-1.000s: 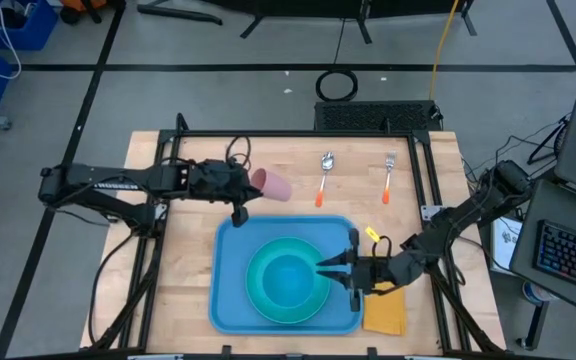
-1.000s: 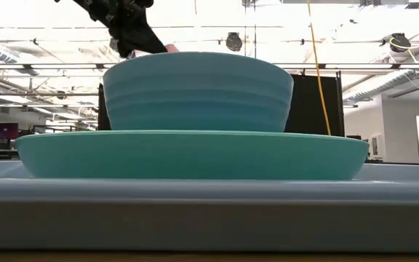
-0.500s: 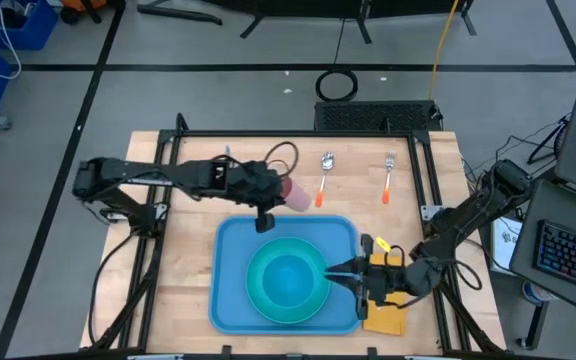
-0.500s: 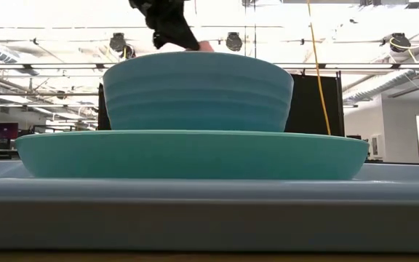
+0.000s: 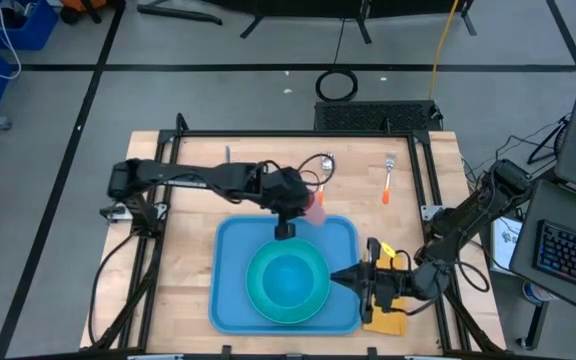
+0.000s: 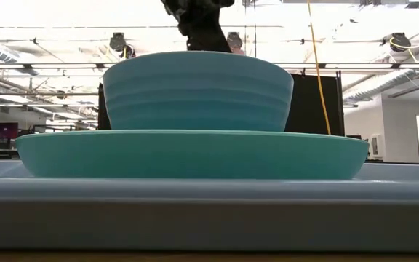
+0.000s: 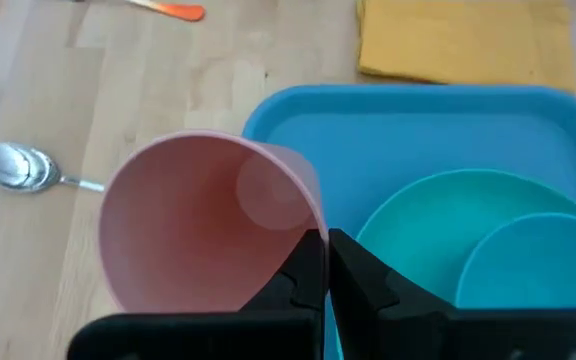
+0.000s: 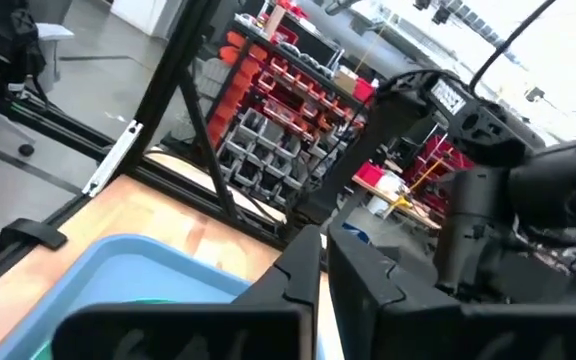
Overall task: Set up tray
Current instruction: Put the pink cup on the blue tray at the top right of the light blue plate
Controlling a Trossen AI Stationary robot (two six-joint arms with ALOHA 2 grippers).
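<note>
Next, I let go of the pink cup with my left gripper in the tray's far corner on the napkin's side (image 5: 334, 238) (image 7: 320, 153), next to the turquoise plate.
The light-blue tray (image 5: 230, 300) lies on the wooden table and carries a turquoise plate (image 5: 260, 303) with a turquoise bowl (image 5: 288, 277) on it. In the low view the bowl (image 6: 198, 91) stands on the plate (image 6: 191, 154), inside the tray (image 6: 209, 211). My left gripper (image 5: 301, 205) hovers over the tray's far edge, shut on a pink cup (image 5: 315, 206). My right gripper (image 5: 338, 277) is shut and holds nothing; it sits high over the tray's right rim, pointing at the plate. Its wrist view shows the shut fingers (image 8: 323, 265) above the tray's corner (image 8: 128, 270). My left gripper (image 7: 325, 255) pinches the pink cup's wall at its rim (image 7: 313, 215), one finger inside the cup and one outside. The cup is lifted clear and sits tilted in the hold, with its mouth toward the wrist camera and its base away from the arm.
A spoon (image 5: 325, 163) and a fork with an orange handle (image 5: 388, 176) lie on the table beyond the tray. A yellow-orange napkin (image 5: 386, 318) lies right of the tray, partly under my right arm. Bare wood shows left of the tray (image 5: 183, 270).
My left gripper has carried the pink cup toward the table's right and near edges, from beyond the tray's far left corner to over its far edge. My right gripper has drawn back from the plate's right side toward the table's right edge and slightly nearer.
</note>
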